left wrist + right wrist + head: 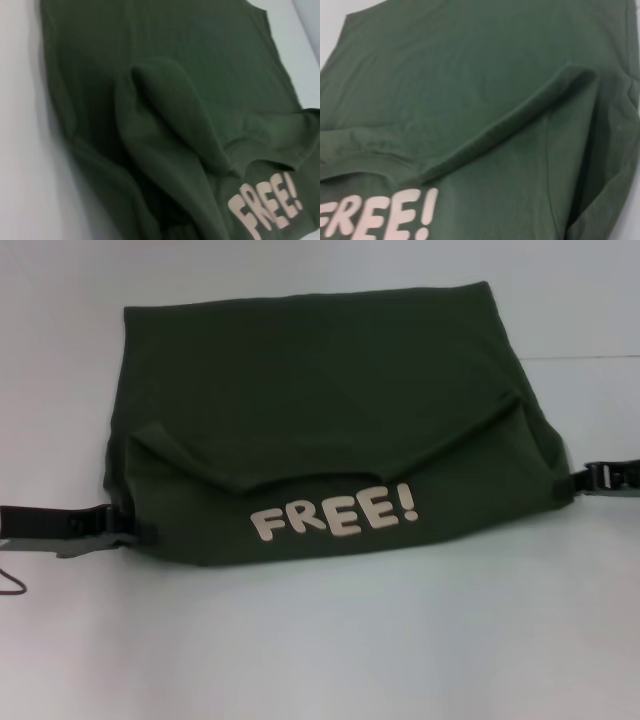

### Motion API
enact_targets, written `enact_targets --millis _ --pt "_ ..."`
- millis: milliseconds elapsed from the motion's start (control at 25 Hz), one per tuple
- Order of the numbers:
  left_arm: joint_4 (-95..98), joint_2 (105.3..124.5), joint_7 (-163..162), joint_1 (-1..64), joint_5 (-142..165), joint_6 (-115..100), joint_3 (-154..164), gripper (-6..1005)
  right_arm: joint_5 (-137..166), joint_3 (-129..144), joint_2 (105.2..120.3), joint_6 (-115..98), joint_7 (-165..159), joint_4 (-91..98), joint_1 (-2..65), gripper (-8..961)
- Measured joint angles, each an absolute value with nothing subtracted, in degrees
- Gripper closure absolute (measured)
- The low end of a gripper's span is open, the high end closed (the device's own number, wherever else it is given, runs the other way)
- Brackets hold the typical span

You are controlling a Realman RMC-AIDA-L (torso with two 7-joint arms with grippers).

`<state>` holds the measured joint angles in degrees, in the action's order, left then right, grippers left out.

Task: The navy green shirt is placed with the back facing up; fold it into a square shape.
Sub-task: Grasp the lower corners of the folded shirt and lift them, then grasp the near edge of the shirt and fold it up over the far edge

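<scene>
Next, my left gripper sets the shirt's held corner just inside the far corner of the same side [136, 367]. The shirt now lies on the white table.
The navy green shirt [320, 410] lies on the white table, its near part turned over towards the back so the pale "FREE!" lettering [335, 515] faces up. My left gripper [118, 525] is at the shirt's near left corner and my right gripper [583, 481] at its near right corner, each shut on the cloth's edge. The turned-over flap sags in a curved fold between them. The left wrist view shows the bunched shirt [175, 100] and the lettering [265, 210]. The right wrist view shows the shirt [470, 90], a raised crease and the lettering [375, 217].
The white table [320, 650] surrounds the shirt, with bare surface in front of it and on both sides. A thin dark cable [12, 582] loops beside the left arm.
</scene>
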<state>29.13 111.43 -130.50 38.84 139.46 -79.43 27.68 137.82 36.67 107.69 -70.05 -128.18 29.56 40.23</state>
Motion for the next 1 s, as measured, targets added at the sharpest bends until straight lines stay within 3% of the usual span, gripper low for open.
enact_targets --millis 640,1000 --pt "35.38 108.25 -131.31 38.15 149.64 -106.02 21.35 973 133.4 26.48 108.14 -95.12 -123.39 39.27 27.13 911" --pt "35.26 106.05 -133.41 42.25 148.71 -102.78 13.47 973 129.27 20.17 106.49 -92.31 -122.83 38.67 30.66 903"
